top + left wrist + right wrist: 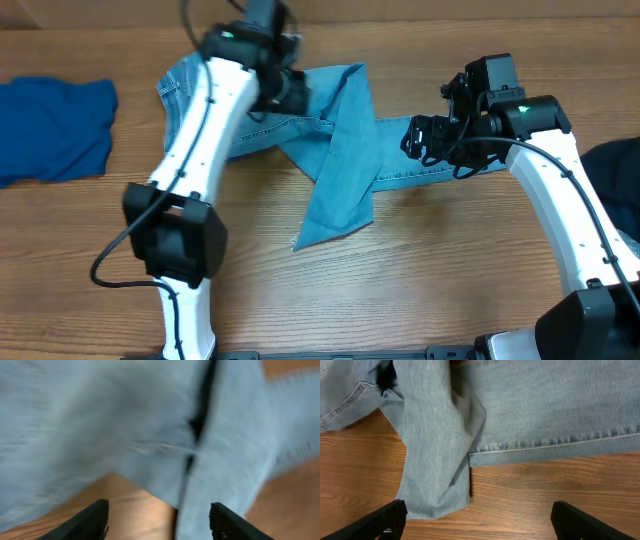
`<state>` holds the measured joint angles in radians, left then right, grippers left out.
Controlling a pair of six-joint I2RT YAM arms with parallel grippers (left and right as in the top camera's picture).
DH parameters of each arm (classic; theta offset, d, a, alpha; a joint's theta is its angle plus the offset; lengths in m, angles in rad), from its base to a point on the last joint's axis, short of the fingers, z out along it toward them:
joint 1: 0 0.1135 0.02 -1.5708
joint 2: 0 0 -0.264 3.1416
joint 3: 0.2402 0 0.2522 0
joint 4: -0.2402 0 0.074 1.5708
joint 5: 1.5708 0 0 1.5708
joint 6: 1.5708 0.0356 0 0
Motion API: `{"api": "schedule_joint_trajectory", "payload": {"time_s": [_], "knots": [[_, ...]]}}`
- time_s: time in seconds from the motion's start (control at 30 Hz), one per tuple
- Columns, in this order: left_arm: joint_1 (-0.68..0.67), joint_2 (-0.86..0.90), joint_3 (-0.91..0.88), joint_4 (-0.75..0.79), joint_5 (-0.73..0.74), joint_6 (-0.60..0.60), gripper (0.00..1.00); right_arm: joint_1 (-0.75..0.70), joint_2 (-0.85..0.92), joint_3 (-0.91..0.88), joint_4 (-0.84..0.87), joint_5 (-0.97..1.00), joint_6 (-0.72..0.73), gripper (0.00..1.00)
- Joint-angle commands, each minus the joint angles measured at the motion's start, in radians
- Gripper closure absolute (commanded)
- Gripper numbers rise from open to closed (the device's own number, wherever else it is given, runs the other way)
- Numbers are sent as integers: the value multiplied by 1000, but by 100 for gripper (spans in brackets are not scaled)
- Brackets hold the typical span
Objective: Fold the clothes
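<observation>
The diagonally folded leg of the pale-blue jeans needs straightening, so my right gripper needs to next go to its frayed end (316,239) (422,511) and close there.
The pale-blue jeans (340,160) lie across the middle of the table, with one leg folded diagonally toward the front. My left gripper (290,92) hovers over their upper left part. In the blurred left wrist view it (157,520) is open, with denim (125,425) and wood below and nothing between the fingers. My right gripper (420,140) is over the jeans' right end. It (477,520) stands wide open above bare wood, just in front of the folded leg (435,460) and the stitched edge (550,444).
A royal-blue garment (52,130) lies at the table's left edge. A dark navy garment (618,170) shows at the right edge behind the right arm. Bare wood (400,280) spreads in front of the jeans.
</observation>
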<state>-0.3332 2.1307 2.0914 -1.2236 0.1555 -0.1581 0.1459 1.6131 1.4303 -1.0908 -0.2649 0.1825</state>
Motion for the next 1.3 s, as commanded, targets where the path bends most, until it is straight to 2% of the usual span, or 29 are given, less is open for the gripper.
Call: {"api": "schedule_joint_trajectory", "payload": {"time_s": [0.0, 0.17, 0.3, 0.47, 0.6, 0.67, 0.73, 0.83, 0.93, 1.27], "knots": [[-74, -5, -83, -37, 13, 33, 34, 4, -23, 15, 16, 19, -29, 4], [-100, -5, -156, -94, -16, 32, 46, 9, -25, 42, -61, -50, -42, 1], [-65, -22, -138, -143, -98, 23, 47, 58, -21, 29, -122, -71, -41, 5], [48, -113, -92, -172, -128, -3, 43, 233, -16, 0, -72, -69, 8, 4], [151, -217, -82, -171, -103, -2, 36, 415, 34, -18, -12, 60, 141, 4], [212, -296, -82, -183, -103, 6, 33, 539, 121, -18, 3, 161, 257, 4], [235, -334, -82, -191, -103, 18, 30, 598, 188, -18, 14, 172, 312, 4], [249, -379, -82, -203, -104, 33, 29, 656, 274, -18, 17, 224, 369, 4], [248, -404, -82, -212, -104, 48, 28, 708, 329, -18, 32, 270, 369, 4], [248, -407, -82, -205, -103, 50, 28, 749, 342, -8, 40, 378, 430, 4]]}}
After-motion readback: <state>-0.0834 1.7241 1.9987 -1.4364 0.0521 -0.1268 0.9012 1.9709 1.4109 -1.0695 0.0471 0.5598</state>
